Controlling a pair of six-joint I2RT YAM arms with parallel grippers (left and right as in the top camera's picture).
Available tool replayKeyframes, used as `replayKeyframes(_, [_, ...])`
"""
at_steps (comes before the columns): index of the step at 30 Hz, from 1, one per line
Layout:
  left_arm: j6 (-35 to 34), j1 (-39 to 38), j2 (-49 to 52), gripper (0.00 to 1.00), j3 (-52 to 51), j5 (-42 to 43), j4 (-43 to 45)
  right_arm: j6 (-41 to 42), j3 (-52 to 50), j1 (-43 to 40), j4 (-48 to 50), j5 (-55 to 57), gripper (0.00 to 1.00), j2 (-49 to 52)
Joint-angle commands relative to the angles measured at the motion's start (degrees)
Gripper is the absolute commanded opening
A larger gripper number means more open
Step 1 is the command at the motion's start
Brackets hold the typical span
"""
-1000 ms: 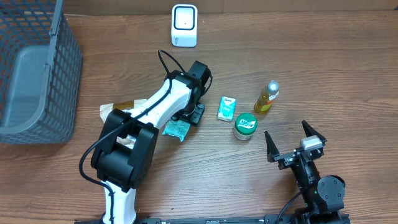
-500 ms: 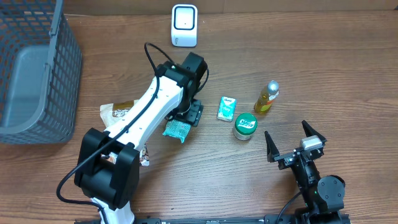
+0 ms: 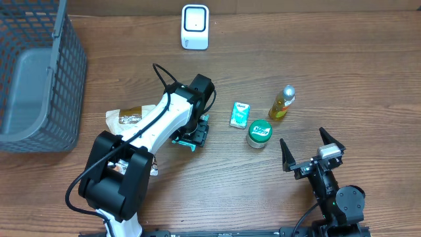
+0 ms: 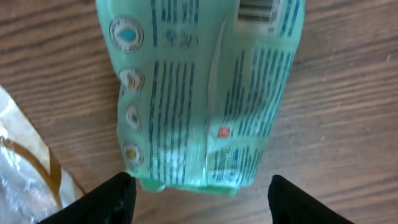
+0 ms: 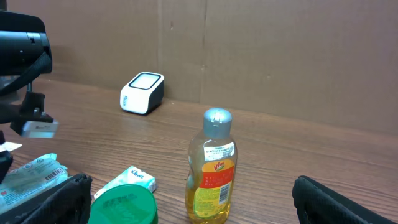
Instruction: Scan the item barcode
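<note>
I need to move my left gripper over and pinch the packet's edge (image 4: 127,144) beside the icons, as the teal green packet lies flat with its near end spanning that gripper's fingers.
A teal green packet (image 4: 199,93) lies flat on the wooden table, printed back up, with its barcode (image 4: 258,9) at the far end. My left gripper (image 4: 199,199) hangs open just above the packet's near end, one black finger (image 4: 112,202) on each side, not touching it. From overhead the left gripper (image 3: 192,135) covers most of the packet (image 3: 179,139). The white scanner (image 3: 195,27) stands at the table's back edge, apart from both arms. My right gripper (image 3: 312,150) rests open and holds nothing near the front right.
A yellow dish-soap bottle (image 3: 282,102), a green-lidded jar (image 3: 260,131) and a small tissue pack (image 3: 240,114) stand right of the packet. A mostly white bag with a brown patch (image 3: 128,118) lies to its left. A grey wire basket (image 3: 39,72) fills the back left corner.
The left gripper has shifted toward the front left and now sits over the teal packet, covering more of it. The right arm has not moved.
</note>
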Motion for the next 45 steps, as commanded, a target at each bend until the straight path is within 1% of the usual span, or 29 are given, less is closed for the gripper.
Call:
replayKeyframes(1, [-0.5, 0.3, 0.3, 0.7, -1.0, -0.4, 0.9, 0.2, -0.6, -0.2, 0.2, 0.3, 1.0, -0.6])
replayKeyframes(3, [-0.4, 0.3, 0.4, 0.65, -1.1, -0.6, 1.8, 0.2, -0.6, -0.2, 0.2, 0.3, 1.0, -0.6])
replayKeyframes(4, [-0.2, 0.3, 0.5, 0.59, -1.1, -0.6, 2.4, 0.2, -0.6, -0.2, 0.2, 0.3, 1.0, -0.6])
replayKeyframes(6, [-0.1, 0.3, 0.5, 0.51, -1.1, -0.6, 3.4, 0.2, -0.6, -0.2, 0.2, 0.3, 1.0, -0.6])
replayKeyframes(8, [-0.1, 0.5, 0.5, 0.51, -1.1, -0.6, 3.7, 0.2, -0.6, -0.2, 0.2, 0.3, 1.0, -0.6])
replayKeyframes(9, [-0.1, 0.7, 0.5, 0.49, -1.1, -0.6, 3.7, 0.2, -0.6, -0.2, 0.2, 0.3, 1.0, -0.6])
replayKeyframes(11, [-0.1, 1.2, 0.5, 0.41, -1.1, -0.6, 3.6, 0.2, -0.6, -0.2, 0.2, 0.3, 1.0, -0.6])
replayKeyframes(12, [-0.1, 1.4, 0.5, 0.39, -1.1, -0.5, 3.6, 0.2, -0.6, -0.2, 0.2, 0.3, 1.0, -0.6])
replayKeyframes(14, [-0.1, 1.9, 0.5, 0.39, -1.1, -0.6, 3.4, 0.2, -0.6, -0.2, 0.2, 0.3, 1.0, -0.6])
replayKeyframes(17, [-0.1, 2.2, 0.5, 0.41, -1.6, -0.6, 3.3, 0.2, -0.6, -0.2, 0.2, 0.3, 1.0, -0.6])
replayKeyframes(18, [-0.1, 2.2, 0.5, 0.43, -1.8, -0.5, 3.3, 0.2, -0.6, -0.2, 0.2, 0.3, 1.0, -0.6])
replayKeyframes(20, [-0.1, 2.2, 0.5, 0.44, -2.8, -0.5, 4.0, 0.2, -0.6, -0.2, 0.2, 0.3, 1.0, -0.6])
replayKeyframes(24, [-0.2, 2.2, 0.5, 0.46, -6.0, -0.3, 7.0, 0.2, -0.6, -0.2, 0.2, 0.3, 1.0, -0.6])
replayKeyframes(29, [-0.1, 2.4, 0.5, 0.52, -9.8, -0.6, 10.7, 0.2, -0.6, -0.2, 0.2, 0.3, 1.0, -0.6])
replayKeyframes(33, [-0.2, 3.0, 0.5, 0.54, -10.5, -0.1, 12.1, 0.2, -0.6, -0.2, 0.2, 0.3, 1.0, -0.6])
replayKeyframes(34, [-0.1, 3.1, 0.4, 0.56, -10.2, 0.6, 12.0, 0.2, -0.6, -0.2, 0.2, 0.3, 1.0, -0.6])
replayKeyframes(37, [-0.1, 3.4, 0.4, 0.6, -7.6, 3.8, 10.5, 0.2, -0.6, -0.2, 0.2, 0.3, 1.0, -0.6])
replayKeyframes(39, [0.9, 3.4, 0.4, 0.64, -4.5, 5.4, 8.3, 0.2, -0.6, -0.2, 0.2, 0.3, 1.0, -0.6])
replayKeyframes(42, [1.8, 3.4, 0.4, 0.7, 1.9, 5.6, 3.1, 0.2, -0.6, -0.2, 0.2, 0.3, 1.0, -0.6])
replayKeyframes(45, [3.2, 4.0, 0.4, 0.79, 8.3, 6.4, -2.8, 0.2, -0.6, -0.2, 0.2, 0.3, 1.0, -0.6])
